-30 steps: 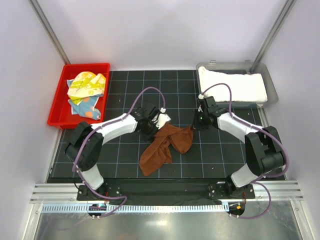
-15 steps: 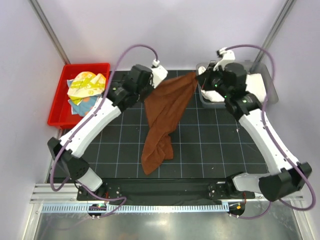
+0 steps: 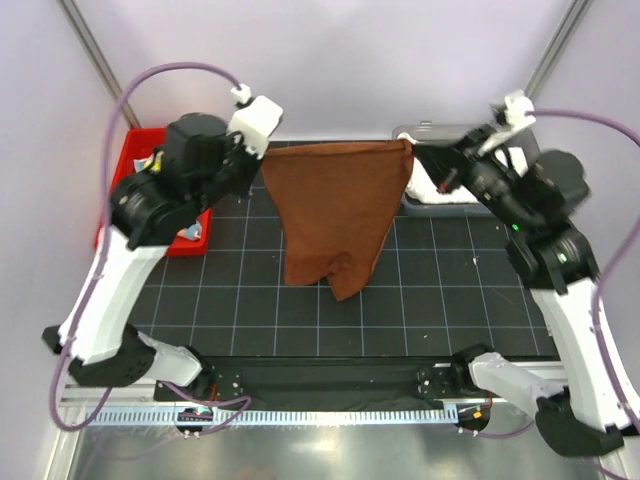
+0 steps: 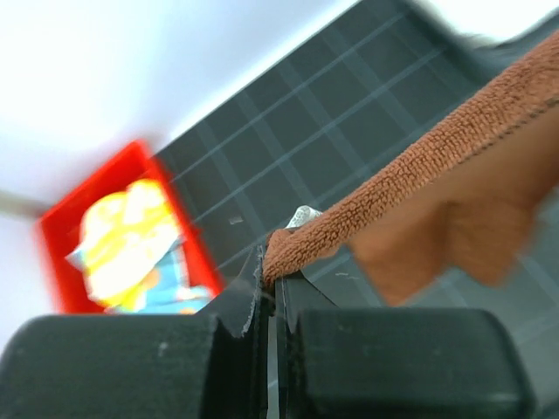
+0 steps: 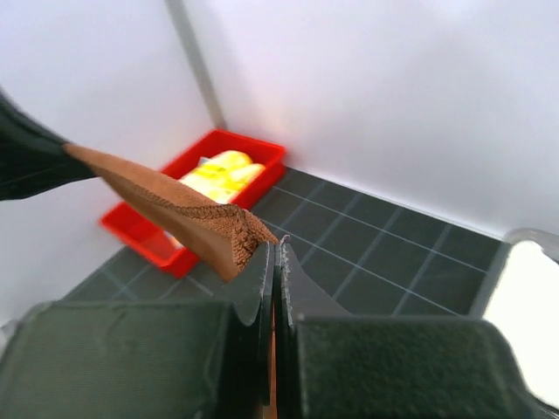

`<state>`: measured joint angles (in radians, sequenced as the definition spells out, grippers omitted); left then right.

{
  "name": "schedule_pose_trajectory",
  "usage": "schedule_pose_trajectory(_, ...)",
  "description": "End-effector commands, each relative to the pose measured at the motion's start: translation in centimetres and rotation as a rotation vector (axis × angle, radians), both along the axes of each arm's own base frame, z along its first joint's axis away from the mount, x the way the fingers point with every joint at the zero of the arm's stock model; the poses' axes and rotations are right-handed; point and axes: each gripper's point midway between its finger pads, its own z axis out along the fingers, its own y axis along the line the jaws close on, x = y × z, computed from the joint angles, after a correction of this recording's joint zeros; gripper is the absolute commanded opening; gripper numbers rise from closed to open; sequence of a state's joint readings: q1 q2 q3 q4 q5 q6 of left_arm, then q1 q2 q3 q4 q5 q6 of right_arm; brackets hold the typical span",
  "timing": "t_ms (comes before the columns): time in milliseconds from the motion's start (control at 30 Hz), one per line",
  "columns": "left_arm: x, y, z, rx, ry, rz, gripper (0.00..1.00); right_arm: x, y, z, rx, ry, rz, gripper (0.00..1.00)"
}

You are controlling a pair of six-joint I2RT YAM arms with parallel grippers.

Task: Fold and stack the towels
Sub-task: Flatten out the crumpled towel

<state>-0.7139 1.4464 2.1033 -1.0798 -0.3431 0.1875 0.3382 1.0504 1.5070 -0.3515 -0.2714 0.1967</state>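
My right gripper will let go of the rust-brown towel on the middle of the black gridded mat point(image 3: 333, 263).
The rust-brown towel point(image 3: 335, 205) hangs stretched in the air between my two grippers, its lower end dangling over the black mat. My left gripper point(image 3: 262, 152) is shut on its left top corner point(image 4: 293, 240). My right gripper point(image 3: 412, 148) is shut on its right top corner point(image 5: 223, 227). The yellow towel point(image 4: 118, 240) and the light blue towel point(image 4: 170, 297) lie crumpled in the red bin point(image 3: 120, 200). The white towel point(image 3: 440, 188) lies in the grey tray, mostly hidden behind my right arm.
The black gridded mat point(image 3: 430, 290) covers the table. The red bin stands at the back left, the grey tray point(image 3: 425, 132) at the back right. White walls close in the back and sides.
Both arms have risen and spread apart, lifting the brown towel off the mat and pulling its top edge taut. Earlier it lay crumpled at the mat's middle.
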Motion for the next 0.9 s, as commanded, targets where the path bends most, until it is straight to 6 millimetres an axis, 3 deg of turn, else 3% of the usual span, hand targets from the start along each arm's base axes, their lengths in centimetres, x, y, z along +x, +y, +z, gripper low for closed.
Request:
schedule_pose_trajectory(0, -6.8, 0.2, 2.9, -0.191, 0.015, -0.183, 0.0, -7.8, -0.5, 4.4, 0.102, -0.139, 0.126, 0.01)
schedule_pose_trajectory(67, -9.3, -1.6, 3.9, -0.284, 0.03, -0.332, 0.0, -9.6, -0.6, 5.0, 0.141, -0.168, 0.161, 0.01)
schedule_pose_trajectory(100, -10.8, -1.5, 5.0, -0.348, 0.022, -0.366, 0.0, -10.8, -0.6, 5.6, 0.176, -0.175, 0.181, 0.01)
schedule_pose_trajectory(200, -12.4, -2.7, 6.6, -0.429, 0.01, -0.467, 0.0, -12.0, -0.4, 6.4, 0.217, -0.19, 0.223, 0.01)
schedule_pose_trajectory(300, -12.3, -2.7, 7.2, -0.455, 0.021, -0.443, 0.0, -12.1, -0.6, 7.8, 0.274, -0.215, 0.222, 0.01)
schedule_pose_trajectory(367, -11.1, -2.7, 6.6, -0.426, 0.04, -0.397, 0.0, -12.0, -0.7, 9.0, 0.282, -0.233, 0.214, 0.01)
schedule_pose_trajectory(433, -9.7, -2.0, 7.4, -0.4, 0.0, -0.329, 0.0, -10.7, -1.3, 9.6, 0.276, -0.238, 0.149, 0.01)
schedule_pose_trajectory(467, -8.0, -2.6, 6.3, -0.349, 0.015, -0.301, 0.0, -9.0, -1.4, 9.4, 0.238, -0.235, 0.11, 0.01)
schedule_pose_trajectory(567, -4.1, -1.0, 5.2, -0.249, 0.002, -0.146, 0.0, -4.8, -1.5, 8.4, 0.172, -0.212, 0.015, 0.01)
schedule_pose_trajectory(600, -2.1, -1.6, 3.2, -0.206, 0.058, -0.12, 0.0, -1.8, -0.6, 6.7, 0.142, -0.163, 0.003, 0.01)
schedule_pose_trajectory(667, 0.5, -1.7, 1.4, -0.187, 0.106, -0.088, 0.0, 1.3, 0.0, 5.1, 0.116, -0.139, -0.024, 0.01)
schedule_pose_trajectory(700, 3.2, -1.1, -0.6, -0.168, 0.153, -0.032, 0.0, 4.3, 0.7, 2.9, 0.081, -0.097, -0.039, 0.01)
schedule_pose_trajectory(800, 7.2, -0.3, -2.8, -0.158, 0.183, 0.023, 0.0, 9.0, 1.3, -0.2, 0.056, -0.063, -0.053, 0.01)
schedule_pose_trajectory(833, 9.4, 0.5, -4.4, -0.14, 0.203, 0.058, 0.0, 12.2, 1.4, -3.2, 0.034, -0.001, -0.066, 0.01)
schedule_pose_trajectory(867, 11.4, 0.4, -5.0, -0.139, 0.181, 0.06, 0.0, 13.6, 1.6, -4.1, 0.029, 0.013, -0.06, 0.01)
